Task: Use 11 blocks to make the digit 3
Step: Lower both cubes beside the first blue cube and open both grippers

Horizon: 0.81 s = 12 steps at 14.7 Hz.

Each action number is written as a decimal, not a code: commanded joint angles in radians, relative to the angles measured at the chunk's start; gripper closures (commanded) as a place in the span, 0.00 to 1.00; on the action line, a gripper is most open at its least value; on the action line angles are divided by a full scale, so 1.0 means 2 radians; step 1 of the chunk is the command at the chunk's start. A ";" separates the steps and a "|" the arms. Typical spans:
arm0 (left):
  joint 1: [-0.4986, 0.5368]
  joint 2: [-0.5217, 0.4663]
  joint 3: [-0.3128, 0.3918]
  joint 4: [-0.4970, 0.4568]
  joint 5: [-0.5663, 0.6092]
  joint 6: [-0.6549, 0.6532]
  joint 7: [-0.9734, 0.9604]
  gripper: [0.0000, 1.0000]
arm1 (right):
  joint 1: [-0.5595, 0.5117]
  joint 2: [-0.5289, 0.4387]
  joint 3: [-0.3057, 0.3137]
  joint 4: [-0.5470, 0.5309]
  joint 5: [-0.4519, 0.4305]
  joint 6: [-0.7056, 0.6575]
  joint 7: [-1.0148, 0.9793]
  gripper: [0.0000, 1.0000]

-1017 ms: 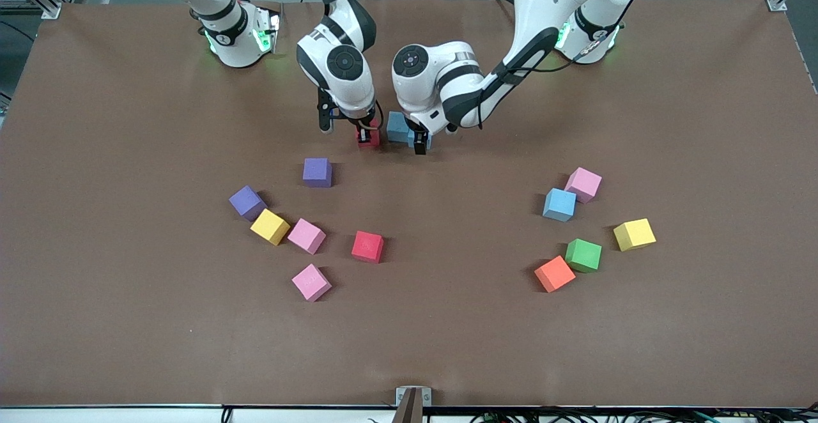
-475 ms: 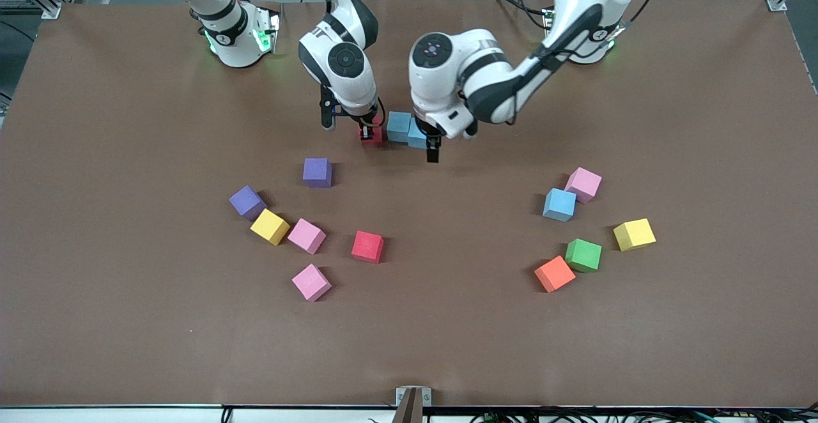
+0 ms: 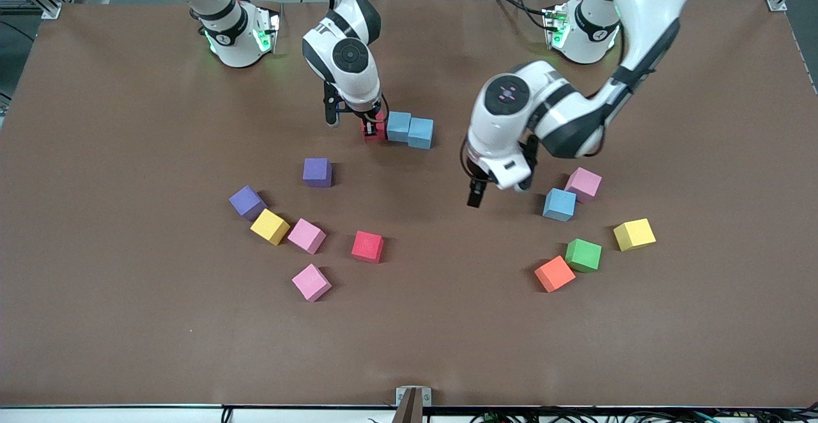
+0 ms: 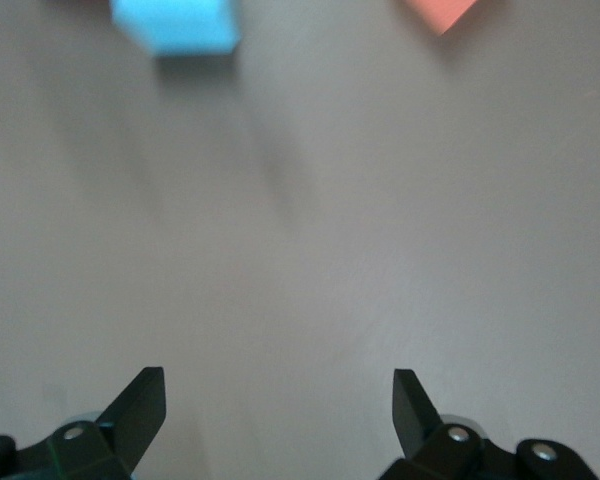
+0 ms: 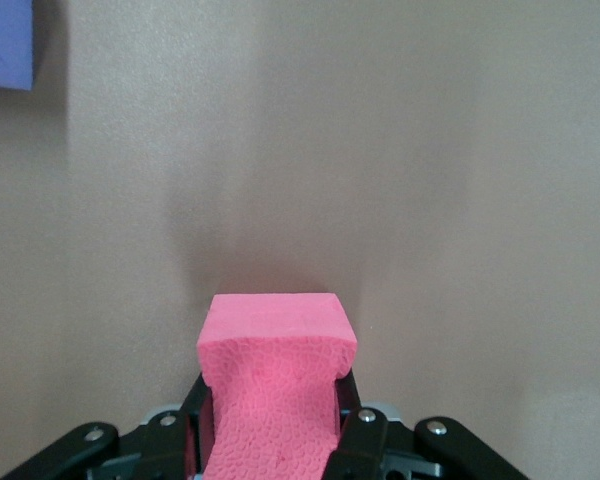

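Next, the left gripper closes on the opposite sides [image 3: 560, 204] [image 4: 180, 22] of the loose light blue block that sits between the pink block and the green block.
Two light blue blocks [image 3: 399, 126] [image 3: 420, 133] lie touching in a short row near the robots' side of the table. My right gripper [image 3: 370, 126] [image 5: 275, 400] is shut on a red block [image 3: 373, 131] [image 5: 275, 385], held low against the row's end toward the right arm. My left gripper [image 3: 476, 198] [image 4: 277, 395] hangs open and empty over bare table beside a third light blue block [image 3: 559, 204] [image 4: 177, 25]. Loose blocks: pink [image 3: 583, 184], yellow [image 3: 634, 234], green [image 3: 583, 255], orange [image 3: 554, 273] [image 4: 442, 12], red [image 3: 367, 246], pink [image 3: 307, 236], pink [image 3: 311, 282], yellow [image 3: 270, 226].
Two purple cubes [image 3: 317, 172] [image 3: 246, 202] lie toward the right arm's end; one of them [image 5: 5, 45] shows in the right wrist view. The brown table [image 3: 422, 333] is bare along the edge nearest the front camera.
My left gripper, open, has pulled away from the two light blue blocks toward the left arm's cluster. My right gripper has brought the red block closer against the row.
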State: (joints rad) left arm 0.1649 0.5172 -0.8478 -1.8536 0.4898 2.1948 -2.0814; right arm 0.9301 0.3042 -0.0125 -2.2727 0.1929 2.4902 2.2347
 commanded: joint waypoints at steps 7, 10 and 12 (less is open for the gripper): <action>0.154 -0.007 -0.055 -0.027 0.014 -0.009 0.433 0.00 | 0.010 -0.013 -0.001 -0.019 0.029 0.017 0.009 1.00; 0.174 -0.007 -0.055 -0.045 0.015 -0.003 0.554 0.00 | 0.010 -0.013 -0.001 -0.018 0.029 0.017 0.009 1.00; 0.176 -0.006 -0.055 -0.060 0.037 0.005 0.623 0.00 | 0.009 -0.013 -0.001 -0.016 0.029 0.017 0.009 1.00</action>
State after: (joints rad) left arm 0.4989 0.5176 -0.9363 -1.9298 0.5102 2.1872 -0.9405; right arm 0.9343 0.3043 -0.0124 -2.2739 0.2196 2.5008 2.2465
